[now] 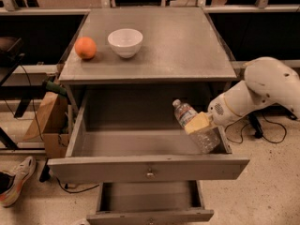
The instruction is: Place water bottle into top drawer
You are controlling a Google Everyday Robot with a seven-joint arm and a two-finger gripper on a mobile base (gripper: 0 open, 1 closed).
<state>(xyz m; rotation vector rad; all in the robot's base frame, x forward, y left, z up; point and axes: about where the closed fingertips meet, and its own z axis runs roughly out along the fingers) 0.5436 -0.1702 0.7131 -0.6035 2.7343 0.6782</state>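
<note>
The robot's gripper should put the water bottle down on the top drawer's bottom near its front panel (195, 150), on the white arm's side.
The water bottle (195, 126) is clear and crinkled with a white cap, tilted with the cap up and to the left. My gripper (198, 123) is shut on the bottle's middle with its yellowish fingers (196, 122), and the white arm reaches in from the right. The bottle hangs inside the right side of the open top drawer (149, 167), the wide grey one with a small metal knob at its front centre. The bottle's base is near the drawer's right wall.
A white bowl (125, 42) and an orange (86, 48) sit on the grey cabinet top (178, 46). A narrower lower drawer (149, 214) is also open below. A shoe (14, 182), a paper bag (44, 116) and cables lie on the floor at the left.
</note>
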